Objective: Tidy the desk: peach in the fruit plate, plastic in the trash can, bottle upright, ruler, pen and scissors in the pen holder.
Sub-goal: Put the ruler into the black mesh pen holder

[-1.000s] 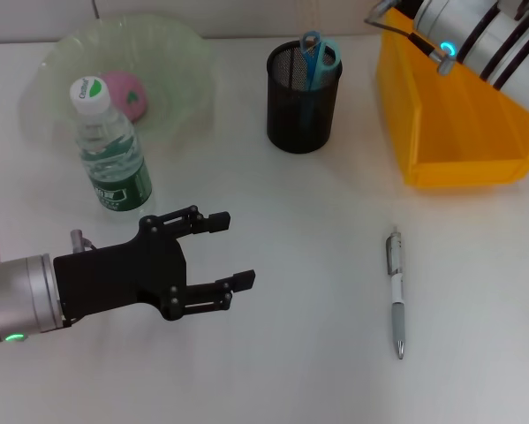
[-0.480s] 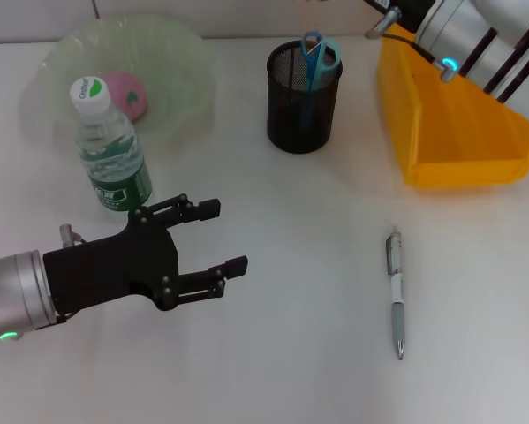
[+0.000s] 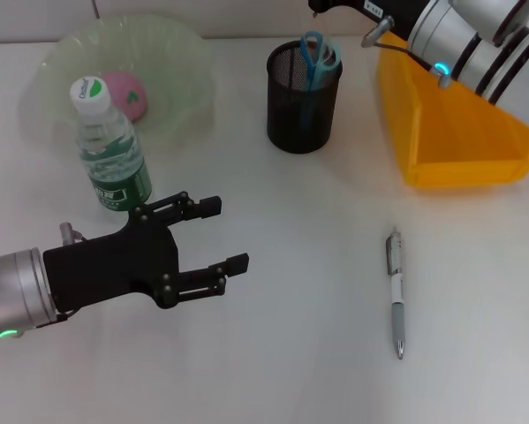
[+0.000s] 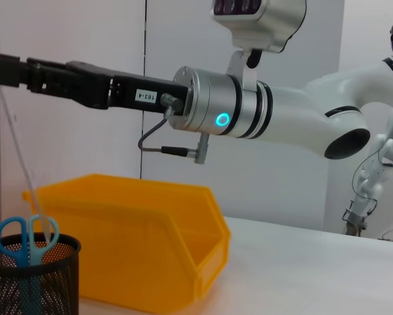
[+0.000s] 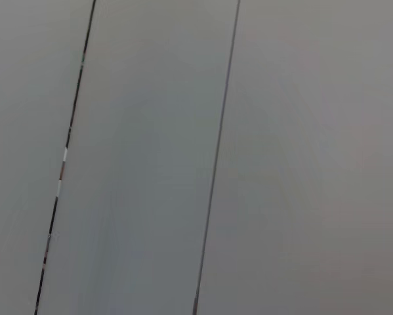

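Next, my right gripper lets go of the clear ruler inside the back rim of the pen holder [image 3: 287, 69], next to the blue scissors.
My right gripper [image 4: 4, 69] reaches out above the black mesh pen holder [image 3: 303, 88], at the top edge of the head view [image 3: 319, 7]. It is shut on a thin clear ruler [image 4: 26, 167] that hangs slanted, with its lower end in the pen holder [image 4: 32, 282] beside blue scissors [image 3: 318, 55]. A silver pen [image 3: 396, 291] lies on the table at the front right. The water bottle [image 3: 110, 150] stands upright. The pink peach [image 3: 127, 94] lies in the green fruit plate [image 3: 171, 53]. My left gripper [image 3: 226, 234] is open and empty, low over the table near the bottle.
An orange bin [image 3: 458, 115] stands at the back right, beside the pen holder and under my right arm. Plastic things show in the head view. The right wrist view shows only a wall.
My right arm has come down slightly over the pen holder. My left gripper drew back slightly toward the left and stays open.
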`<state>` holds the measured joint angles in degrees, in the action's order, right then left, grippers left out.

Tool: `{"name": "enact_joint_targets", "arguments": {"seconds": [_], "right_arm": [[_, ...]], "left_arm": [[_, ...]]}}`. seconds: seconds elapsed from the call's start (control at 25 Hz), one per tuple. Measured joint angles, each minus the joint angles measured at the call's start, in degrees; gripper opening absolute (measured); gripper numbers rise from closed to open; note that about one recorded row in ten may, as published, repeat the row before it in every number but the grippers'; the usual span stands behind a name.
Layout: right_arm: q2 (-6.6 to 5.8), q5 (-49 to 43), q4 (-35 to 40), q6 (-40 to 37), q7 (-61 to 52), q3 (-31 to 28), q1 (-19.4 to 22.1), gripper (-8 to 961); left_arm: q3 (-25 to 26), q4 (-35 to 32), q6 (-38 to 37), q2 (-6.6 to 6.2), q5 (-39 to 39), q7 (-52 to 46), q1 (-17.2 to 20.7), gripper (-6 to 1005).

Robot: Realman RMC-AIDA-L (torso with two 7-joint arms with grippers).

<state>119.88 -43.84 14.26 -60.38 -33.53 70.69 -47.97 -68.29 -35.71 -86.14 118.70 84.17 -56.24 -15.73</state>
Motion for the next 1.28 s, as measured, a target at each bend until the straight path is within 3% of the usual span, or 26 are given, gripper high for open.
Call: {"name": "enact_joint_targets", "arguments": {"seconds": [1.0,1.28], "right_arm": [[0.0,-0.43,-3.58,0.8,0.31,0.21,-3.01,369],[0.0,-0.42,-3.44,0.8,0.43,1.97,-2.8,420]], "left_arm": [[-0.53,0.58,0.17,0.13,0.03,0.29,-0.94,794],[-0.3,0.44,0.05,0.13,0.03,0.32,-0.97,795]]}}
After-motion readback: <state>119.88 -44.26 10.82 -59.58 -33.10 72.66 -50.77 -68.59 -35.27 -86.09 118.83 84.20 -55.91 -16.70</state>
